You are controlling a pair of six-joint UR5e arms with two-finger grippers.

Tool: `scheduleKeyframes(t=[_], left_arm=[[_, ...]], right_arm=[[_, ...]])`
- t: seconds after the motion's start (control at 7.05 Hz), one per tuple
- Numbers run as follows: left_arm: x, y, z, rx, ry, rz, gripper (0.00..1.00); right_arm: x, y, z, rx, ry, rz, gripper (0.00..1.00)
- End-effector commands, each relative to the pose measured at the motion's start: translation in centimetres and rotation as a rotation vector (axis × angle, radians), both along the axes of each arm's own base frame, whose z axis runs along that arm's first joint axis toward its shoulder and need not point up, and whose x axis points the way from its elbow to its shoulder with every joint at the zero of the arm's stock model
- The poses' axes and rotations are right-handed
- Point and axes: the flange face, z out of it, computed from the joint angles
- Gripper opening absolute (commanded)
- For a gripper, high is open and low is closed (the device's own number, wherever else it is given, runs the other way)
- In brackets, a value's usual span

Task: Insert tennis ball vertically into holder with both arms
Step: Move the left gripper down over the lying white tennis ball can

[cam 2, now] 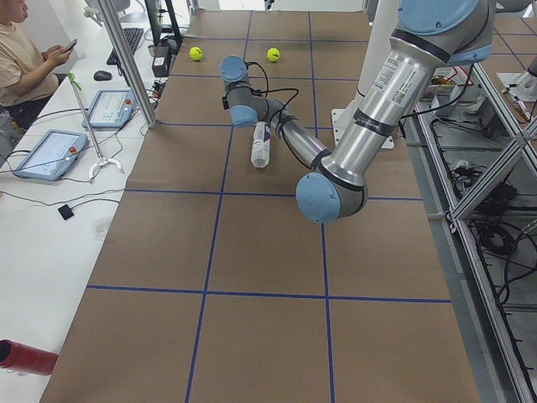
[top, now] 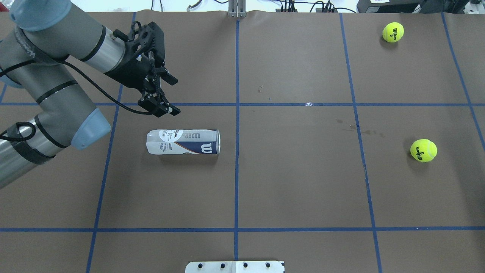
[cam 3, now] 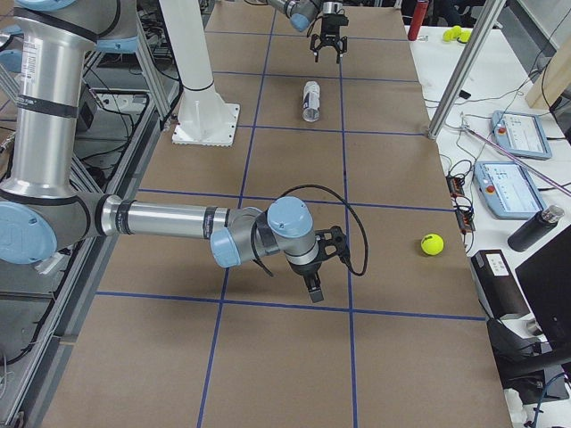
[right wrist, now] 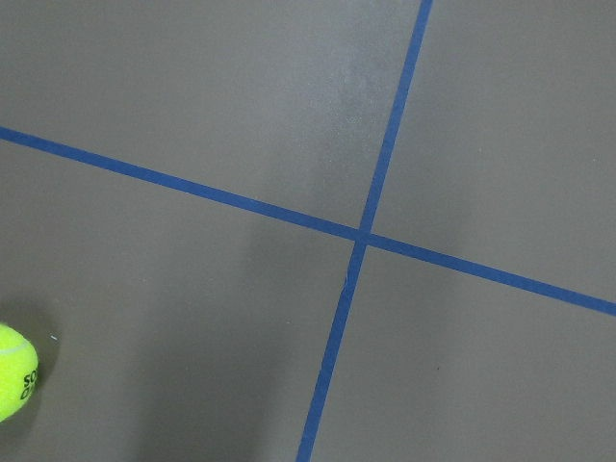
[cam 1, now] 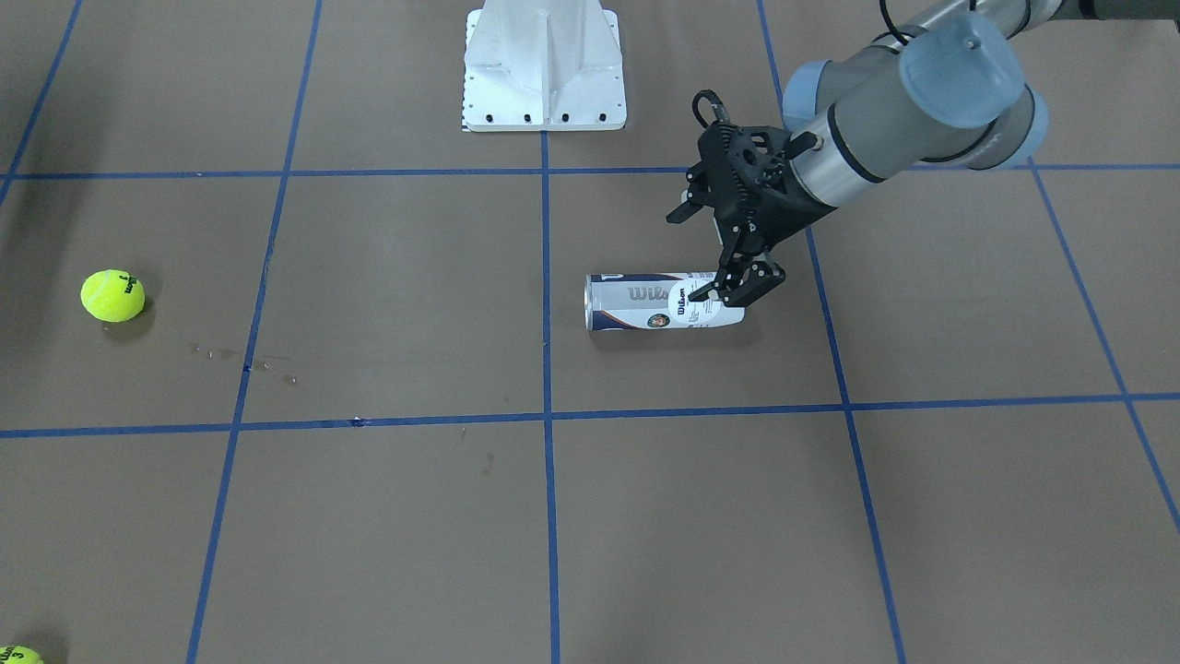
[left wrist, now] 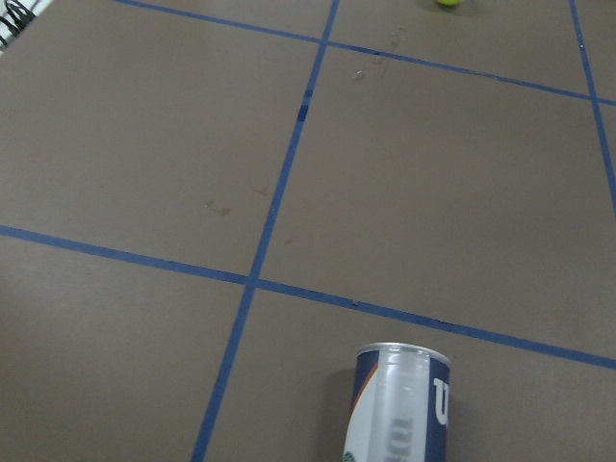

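My left gripper is to move along the holder next and close around the holder's silver-rimmed end [cam 1: 615, 302] [left wrist: 398, 397], the one opposite its clear end.
The holder [top: 183, 141] lies on its side on the brown table; it also shows in the front view [cam 1: 659, 302] and at the bottom of the left wrist view [left wrist: 399, 404]. My left gripper [top: 163, 110] hangs open and empty just above the holder's clear end, as the front view [cam 1: 737, 293] shows. One tennis ball [top: 423, 150] lies at mid right and another tennis ball [top: 393, 32] at the far right. My right gripper [cam 3: 312, 283] shows only in the right side view, low over the table, and I cannot tell its state. A ball [right wrist: 12, 371] shows in the right wrist view.
The white metal base [cam 1: 544, 69] stands at the table's robot side, also at the overhead view's bottom edge [top: 235, 266]. Blue tape lines grid the table. An operator [cam 2: 25, 63] sits beside the table with tablets and cables.
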Motion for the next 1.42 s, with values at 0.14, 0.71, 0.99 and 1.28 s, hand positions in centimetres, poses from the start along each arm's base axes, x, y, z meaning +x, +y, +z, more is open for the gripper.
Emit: scheduleKeyframes(t=[0.14, 0.71, 0.99, 1.28], left_arm=[[3.9, -0.1, -4.4, 0.070, -0.140, 0.061, 0.99], [12.6, -1.3, -4.1, 0.196, -0.338, 0.042, 0.99], [14.2, 0.0, -3.3, 0.196, -0.366, 0.073, 0.99], [16.4, 1.9, -3.1, 0.220, -0.395, 0.075, 0.99]], right_arm=[[-0.1, 0.4, 0.9, -0.026, -0.009, 0.000, 1.00], [-0.1, 0.5, 1.3, -0.040, -0.018, -0.002, 1.00], [-0.1, 0.8, 1.5, -0.044, -0.019, -0.002, 1.00], [-0.1, 0.8, 1.6, -0.046, -0.017, -0.002, 1.00]])
